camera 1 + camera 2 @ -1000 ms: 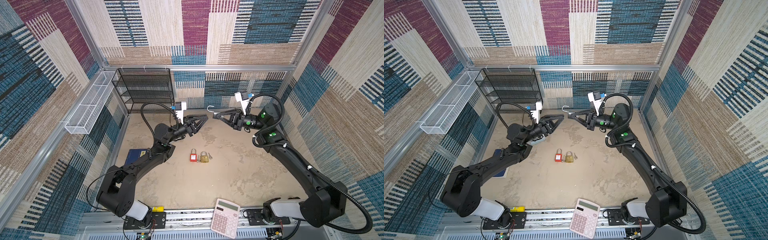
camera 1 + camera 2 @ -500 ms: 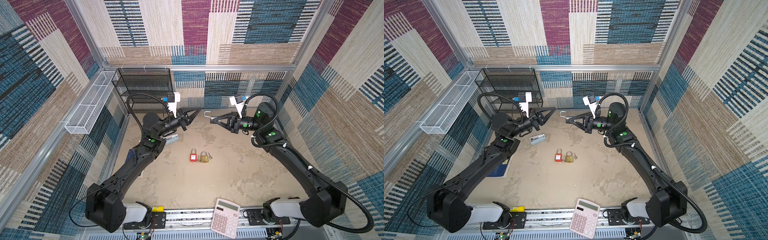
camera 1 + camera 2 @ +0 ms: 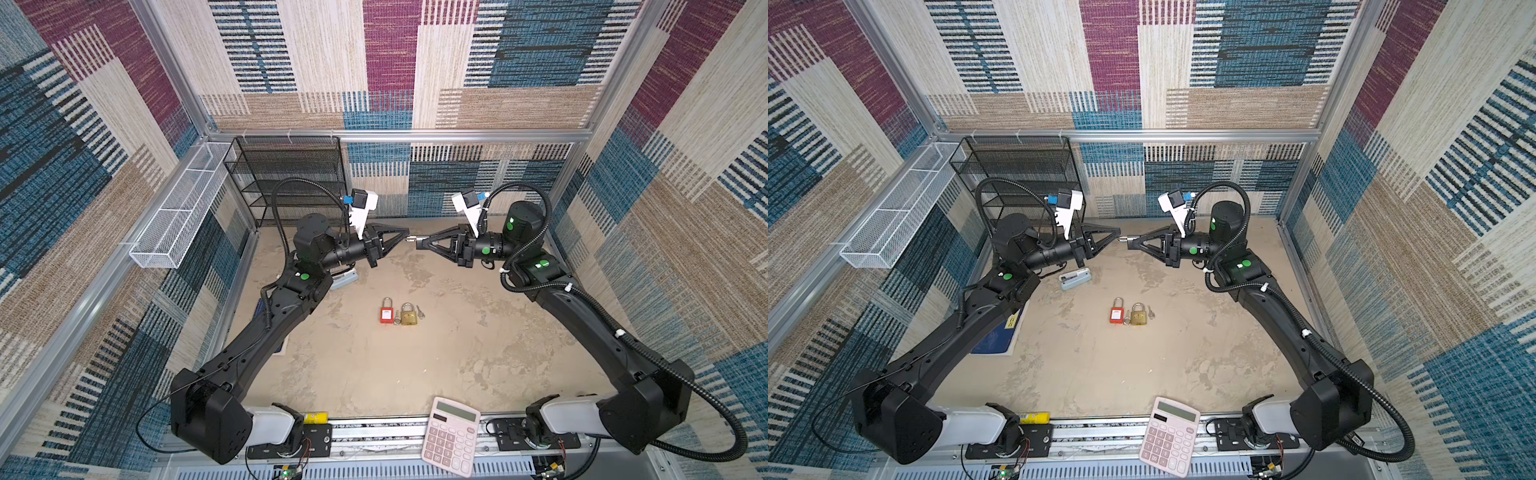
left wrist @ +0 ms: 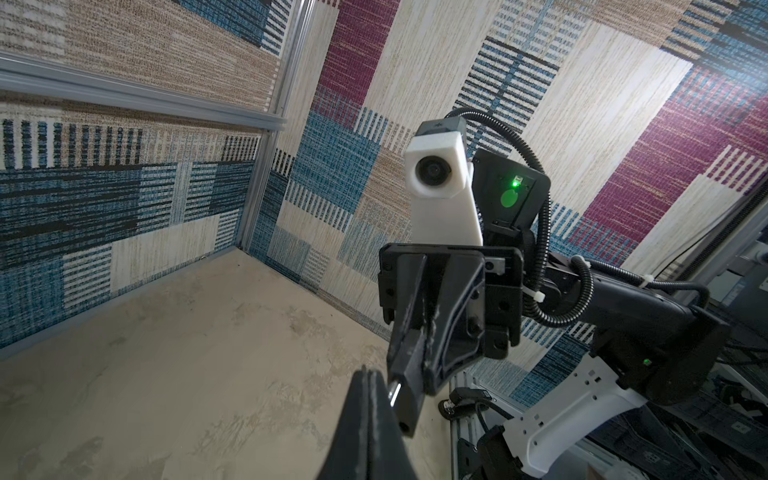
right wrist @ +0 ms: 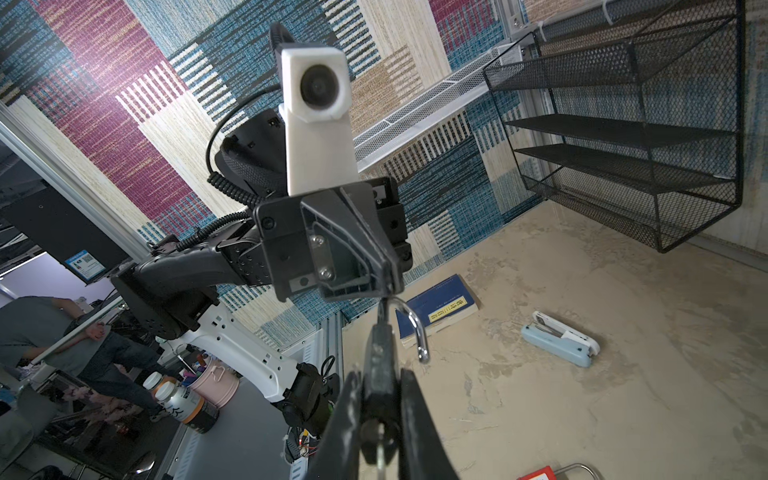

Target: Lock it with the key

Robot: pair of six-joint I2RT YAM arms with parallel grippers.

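Observation:
Next, my left gripper backs away, opens and closes on the shackle's curved top (image 5: 401, 304), since the silver shackle lies next to my left gripper's shut fingers.
Held up above the table's back, my right gripper (image 3: 419, 242) (image 5: 380, 376) is shut on a black padlock (image 5: 380, 365) (image 4: 409, 374). Its silver shackle (image 5: 415, 328) stands swung open. A thin silver key (image 5: 380, 457) sticks out of the lock's underside. My left gripper (image 3: 405, 237) (image 4: 368, 376) faces it with its jaws pressed together. Their tips touch the top of the shackle (image 3: 411, 238), which shows beside the fingers in the left wrist view, not between them. In both top views the two grippers meet tip to tip.
A red padlock (image 3: 387, 316) and a brass padlock (image 3: 409, 318) lie mid-table with small keys (image 3: 420, 311) beside them. A light blue stapler (image 3: 1075, 277) and a blue book (image 3: 996, 336) lie left. A black mesh shelf (image 3: 291, 178) stands at the back, a pink calculator (image 3: 451, 438) at the front edge.
My left gripper stayed shut, drew back to the left, then came back to meet the padlock's shackle. The right gripper kept its hold and shifted slightly.

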